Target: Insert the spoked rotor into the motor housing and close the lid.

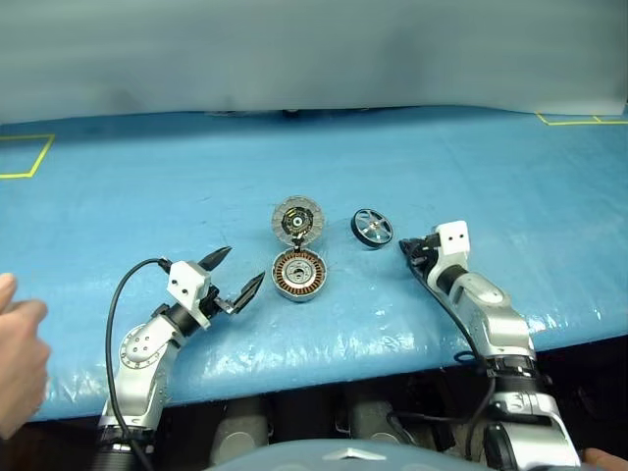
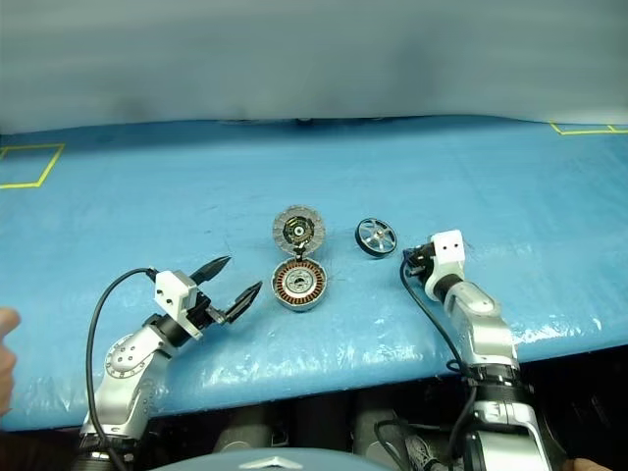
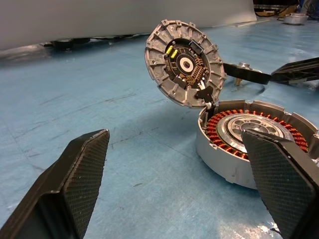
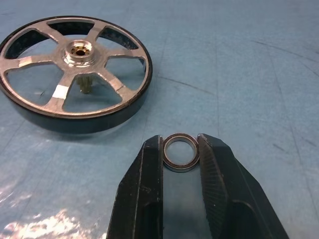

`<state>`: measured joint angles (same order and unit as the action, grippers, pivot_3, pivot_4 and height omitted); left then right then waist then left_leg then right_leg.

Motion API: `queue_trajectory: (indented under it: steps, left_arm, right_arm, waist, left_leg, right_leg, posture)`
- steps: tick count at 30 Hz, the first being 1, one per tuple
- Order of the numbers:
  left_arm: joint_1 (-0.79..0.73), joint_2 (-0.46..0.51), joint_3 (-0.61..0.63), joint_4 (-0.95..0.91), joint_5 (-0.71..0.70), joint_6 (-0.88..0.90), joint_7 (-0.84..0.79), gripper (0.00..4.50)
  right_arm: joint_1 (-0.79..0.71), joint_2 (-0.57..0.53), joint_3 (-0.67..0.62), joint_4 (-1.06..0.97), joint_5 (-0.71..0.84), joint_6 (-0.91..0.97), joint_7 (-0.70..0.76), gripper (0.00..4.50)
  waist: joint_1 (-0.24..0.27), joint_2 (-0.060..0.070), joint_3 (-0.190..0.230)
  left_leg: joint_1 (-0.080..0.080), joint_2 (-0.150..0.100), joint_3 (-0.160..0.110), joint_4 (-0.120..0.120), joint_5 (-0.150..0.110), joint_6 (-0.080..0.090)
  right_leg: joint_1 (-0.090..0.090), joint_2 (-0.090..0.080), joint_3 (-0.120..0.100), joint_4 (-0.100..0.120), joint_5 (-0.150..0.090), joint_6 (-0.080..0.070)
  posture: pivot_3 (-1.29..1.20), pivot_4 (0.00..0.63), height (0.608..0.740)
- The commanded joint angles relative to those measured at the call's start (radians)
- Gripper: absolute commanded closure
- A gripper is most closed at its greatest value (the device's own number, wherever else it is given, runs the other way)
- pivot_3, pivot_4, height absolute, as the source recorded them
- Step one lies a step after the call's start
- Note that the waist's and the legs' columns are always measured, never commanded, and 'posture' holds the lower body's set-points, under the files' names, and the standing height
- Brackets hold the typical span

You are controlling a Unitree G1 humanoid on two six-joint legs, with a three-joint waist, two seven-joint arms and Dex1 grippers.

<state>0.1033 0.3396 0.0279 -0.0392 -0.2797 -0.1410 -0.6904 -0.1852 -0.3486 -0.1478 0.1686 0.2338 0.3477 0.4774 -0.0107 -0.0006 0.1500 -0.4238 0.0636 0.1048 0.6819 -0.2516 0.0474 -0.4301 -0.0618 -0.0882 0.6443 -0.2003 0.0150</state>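
My right gripper has the small silver ring. It will let go of it on the motor housing's center hub (image 1: 299,272), inside the copper windings.
The motor housing (image 1: 297,275) lies open on the blue table, its copper windings showing, with the lid (image 1: 297,221) hinged up at its far edge, inner face toward me. The spoked rotor (image 1: 372,228), black-rimmed with silver spokes, lies flat to the housing's right. My left gripper (image 1: 240,268) stands open just left of the housing (image 3: 249,144), and nothing is between its fingers. Just right of the rotor (image 4: 75,74), my right gripper (image 4: 180,144) is shut on a small silver ring (image 4: 180,152) pinched between its fingertips, low over the table.
A person's hand (image 1: 20,353) shows at the left edge, near my left arm. Yellow tape marks (image 1: 25,157) lie at the far left and far right corners of the blue table (image 1: 147,196). The table's front edge runs just below both arms.
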Motion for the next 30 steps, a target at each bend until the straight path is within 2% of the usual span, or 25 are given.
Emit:
queue_trajectory:
  steps: [1, 4, 8, 14, 18, 30]
  left_arm:
    - [0.005, 0.014, 0.004, -0.008, -0.015, -0.011, -0.025, 0.0]
    - [0.008, 0.022, 0.001, -0.004, -0.026, -0.005, -0.052, 0.0]
    - [0.007, 0.028, -0.001, 0.003, -0.032, -0.003, -0.076, 0.0]
    - [0.016, 0.026, -0.004, 0.0, -0.043, -0.004, -0.106, 0.0]
    - [0.021, 0.024, -0.007, 0.002, -0.04, -0.009, -0.11, 0.0]
    - [0.026, 0.018, -0.012, 0.007, -0.023, -0.019, -0.094, 0.0]
  right_arm:
    - [0.092, -0.064, 0.045, -0.203, 0.059, 0.068, 0.121, 3.86]
    - [0.175, -0.148, 0.151, -0.371, 0.125, 0.11, 0.307, 3.86]
    - [0.156, -0.154, 0.23, -0.457, 0.156, 0.136, 0.362, 3.86]
    - [0.048, -0.09, 0.325, -0.457, 0.105, 0.102, 0.33, 3.86]
    - [-0.011, -0.059, 0.367, -0.392, 0.059, 0.075, 0.314, 3.86]
    - [-0.113, 0.026, 0.454, -0.243, -0.029, 0.027, 0.3, 3.86]
  waist:
    - [0.0, 0.0, 0.0]
    - [0.0, 0.001, 0.0]
    - [-0.004, 0.001, 0.0]
    - [0.001, 0.0, 0.0]
    - [0.005, 0.0, 0.0]
    - [0.001, 0.0, 0.0]
  left_leg:
    - [0.0, 0.0, 0.0, 0.0, 0.0, 0.0]
    - [0.0, 0.0, 0.0, 0.0, 0.0, 0.0]
    - [0.0, 0.002, 0.0, 0.001, 0.0, 0.0]
    - [0.0, 0.0, -0.002, 0.001, 0.0, 0.0]
    - [-0.007, -0.001, -0.002, 0.001, 0.0, 0.0]
    - [-0.005, -0.001, -0.002, 0.002, 0.0, 0.001]
  right_leg:
    - [0.0, 0.0, 0.0, 0.0, 0.0, 0.0]
    - [0.0, 0.0, 0.0, 0.0, -0.001, -0.001]
    - [-0.001, 0.0, -0.001, 0.0, -0.001, -0.001]
    - [-0.005, -0.001, -0.002, 0.0, -0.001, -0.001]
    - [-0.007, -0.001, -0.002, 0.0, -0.001, -0.001]
    - [-0.004, 0.0, -0.002, 0.0, 0.0, -0.001]
  posture:
    - [0.0, 0.15, 0.74]
    - [0.0, 0.15, 0.74]
    - [0.0, 0.15, 0.74]
    - [0.0, 0.15, 0.74]
    - [0.0, 0.15, 0.74]
    - [0.0, 0.15, 0.74]
